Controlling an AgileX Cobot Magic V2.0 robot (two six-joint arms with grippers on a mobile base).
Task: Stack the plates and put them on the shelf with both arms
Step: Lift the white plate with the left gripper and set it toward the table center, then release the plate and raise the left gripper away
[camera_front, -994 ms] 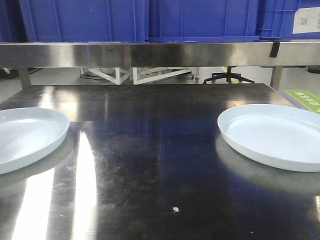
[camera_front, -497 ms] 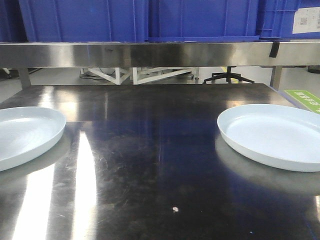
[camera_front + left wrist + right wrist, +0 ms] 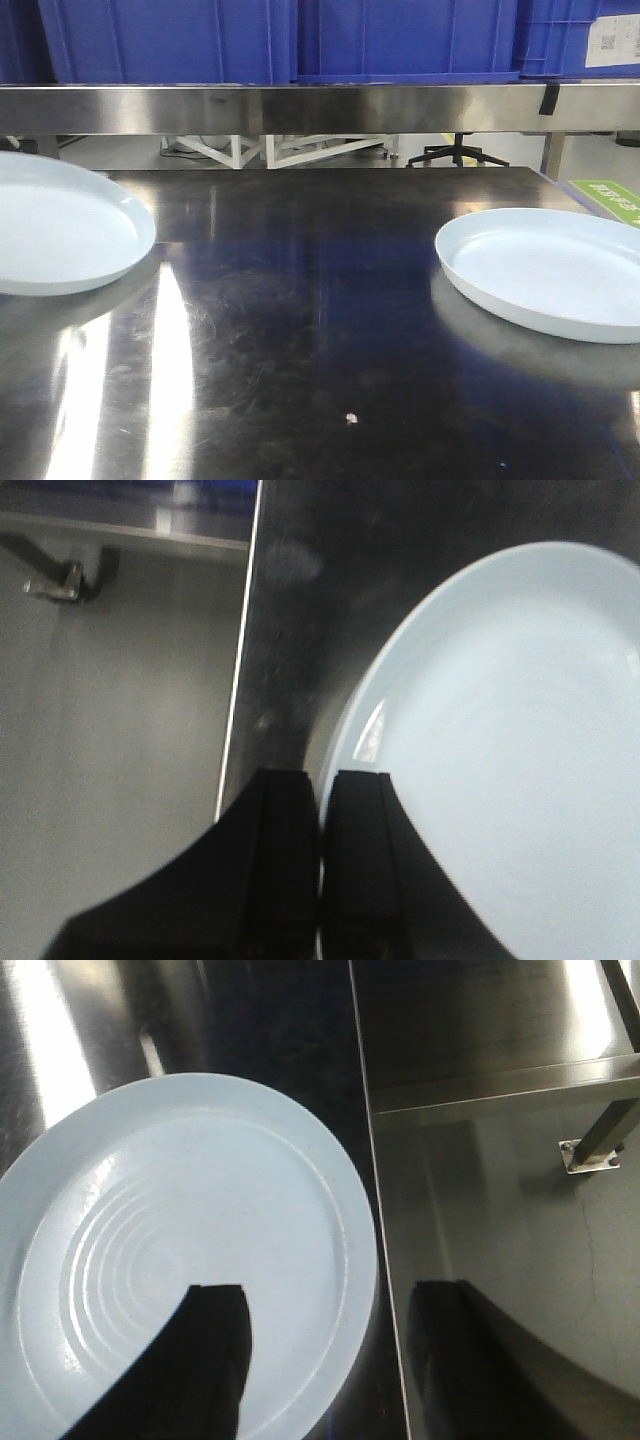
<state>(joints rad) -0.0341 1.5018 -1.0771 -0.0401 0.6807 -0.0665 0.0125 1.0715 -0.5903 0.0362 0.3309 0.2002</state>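
Next, I release my left gripper's plate on the middle of the dark table (image 3: 291, 285), beside the flat-lying plate.
Two pale bluish-white plates show in the front view. The left plate (image 3: 60, 235) hangs tilted just above the steel table (image 3: 300, 320), cut off by the frame's left edge. In the left wrist view my left gripper (image 3: 322, 775) is shut on the rim of this plate (image 3: 500, 740), one finger inside and one outside. The right plate (image 3: 550, 270) lies flat on the table. In the right wrist view my right gripper (image 3: 330, 1288) stands open over the right-hand rim of that plate (image 3: 180, 1260), one finger above the dish and the other beyond the table edge. Neither arm shows in the front view.
A steel shelf (image 3: 320, 107) runs across the back above the table, carrying blue bins (image 3: 170, 40). The table's right edge (image 3: 378, 1210) lies close to the right plate, with floor below. A green sign (image 3: 610, 200) sits at the far right.
The left plate has risen off the table and shifted right and toward the back, its rim tilting. The right plate has not moved.
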